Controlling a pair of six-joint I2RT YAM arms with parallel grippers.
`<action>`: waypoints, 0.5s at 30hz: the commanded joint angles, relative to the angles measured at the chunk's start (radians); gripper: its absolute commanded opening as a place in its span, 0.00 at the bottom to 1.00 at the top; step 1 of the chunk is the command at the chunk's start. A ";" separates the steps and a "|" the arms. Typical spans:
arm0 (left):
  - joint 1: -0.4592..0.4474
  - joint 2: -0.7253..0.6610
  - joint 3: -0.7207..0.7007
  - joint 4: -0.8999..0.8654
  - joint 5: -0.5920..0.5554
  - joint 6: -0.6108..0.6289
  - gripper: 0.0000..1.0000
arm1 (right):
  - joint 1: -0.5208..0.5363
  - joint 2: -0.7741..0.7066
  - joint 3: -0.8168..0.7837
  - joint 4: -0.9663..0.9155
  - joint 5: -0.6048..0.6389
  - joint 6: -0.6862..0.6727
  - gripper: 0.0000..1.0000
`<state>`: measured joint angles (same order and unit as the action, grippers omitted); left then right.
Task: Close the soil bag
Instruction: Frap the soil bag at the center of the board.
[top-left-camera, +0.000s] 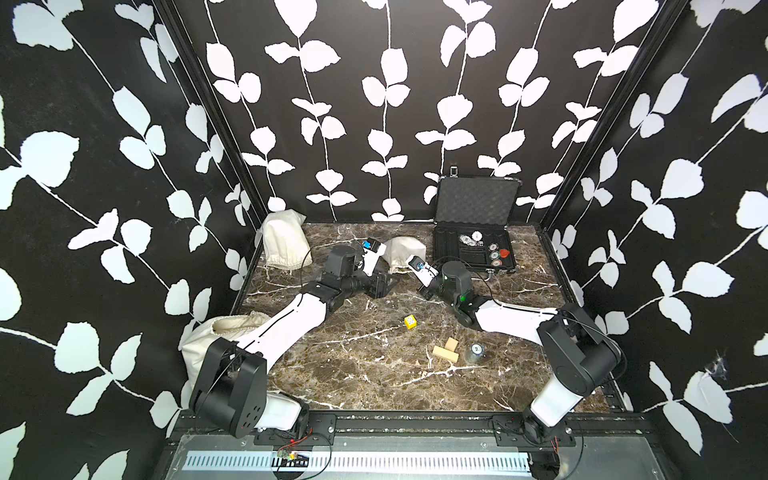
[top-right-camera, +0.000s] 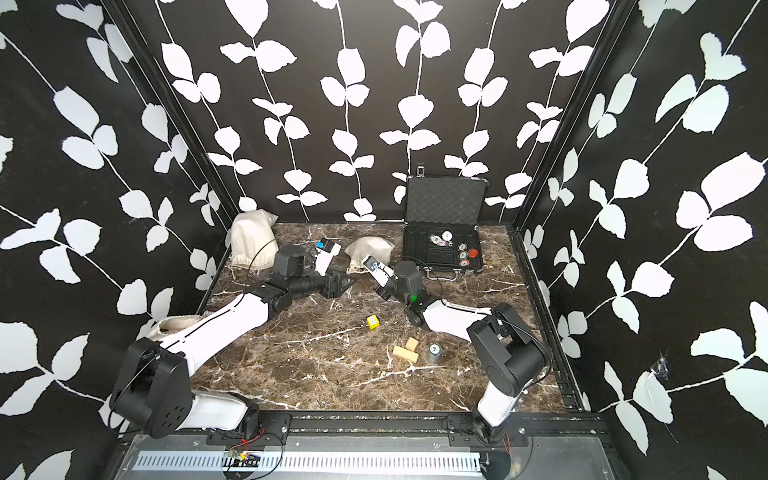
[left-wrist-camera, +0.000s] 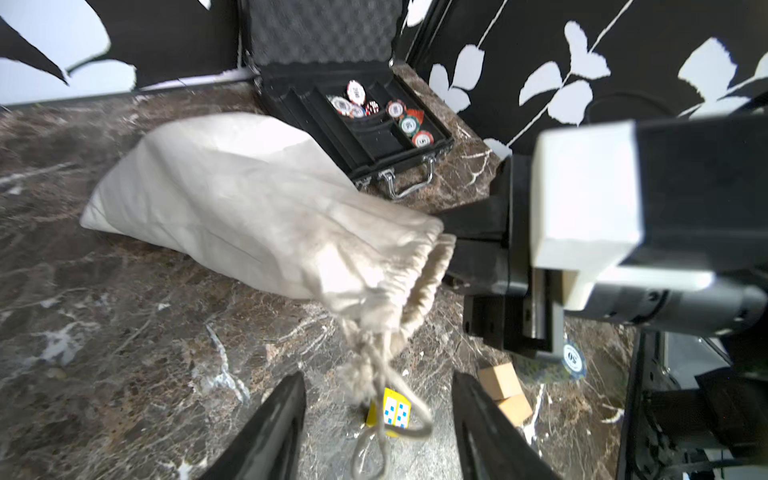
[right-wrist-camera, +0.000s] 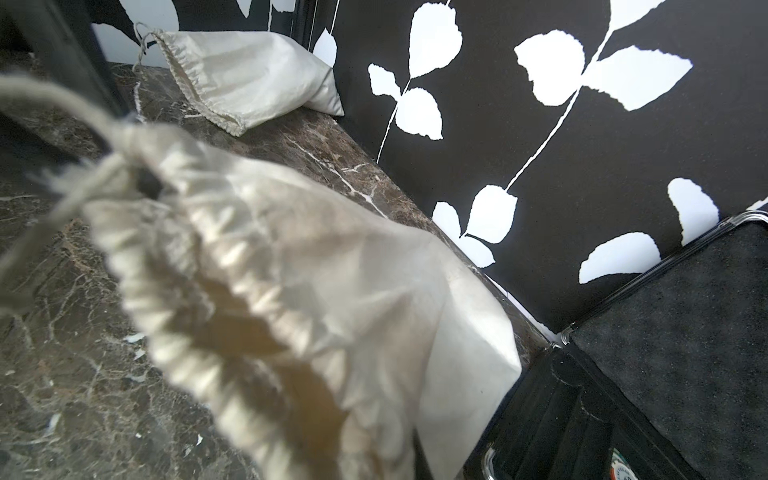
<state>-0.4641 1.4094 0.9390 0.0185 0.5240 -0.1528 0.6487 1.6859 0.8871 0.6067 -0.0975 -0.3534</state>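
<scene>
The soil bag's opening is wide and its knotted drawstring hangs loose. My left gripper should grab the drawstring (left-wrist-camera: 381, 396) and pull while my right gripper holds the bag's rim steady.
The soil bag (top-left-camera: 405, 251) (top-right-camera: 370, 249) is a cream cloth drawstring sack held up over the back middle of the marble table. In the left wrist view the soil bag (left-wrist-camera: 249, 199) has its gathered mouth turned toward my right gripper (left-wrist-camera: 451, 249), which is shut on the rim of that mouth. The bag's cloth (right-wrist-camera: 291, 270) fills the right wrist view and hides the jaws there. My left gripper (left-wrist-camera: 378, 399) is open. The knotted drawstring (left-wrist-camera: 374, 374) hangs loose between its fingers, apart from both. In both top views the left gripper (top-left-camera: 386, 286) (top-right-camera: 343, 284) sits just in front of the bag.
An open black case (top-left-camera: 473, 245) with poker chips stands right of the bag. A second cream sack (top-left-camera: 286, 243) lies at the back left, a third (top-left-camera: 220, 336) under my left arm. A yellow die (top-left-camera: 410, 322), wooden blocks (top-left-camera: 446, 349) and a chip stack (top-left-camera: 476, 351) lie in front.
</scene>
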 joint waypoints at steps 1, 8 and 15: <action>-0.004 0.008 -0.008 0.062 0.052 0.034 0.56 | 0.006 -0.033 0.032 0.015 -0.011 0.019 0.00; -0.004 0.047 0.017 0.031 0.068 0.055 0.24 | 0.006 -0.027 0.037 0.027 -0.001 0.022 0.00; -0.004 -0.135 0.022 -0.025 -0.137 0.024 0.00 | -0.036 -0.027 0.049 0.013 0.120 -0.001 0.00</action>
<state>-0.4641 1.3926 0.9394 0.0063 0.4805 -0.1127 0.6388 1.6859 0.9001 0.5991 -0.0460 -0.3550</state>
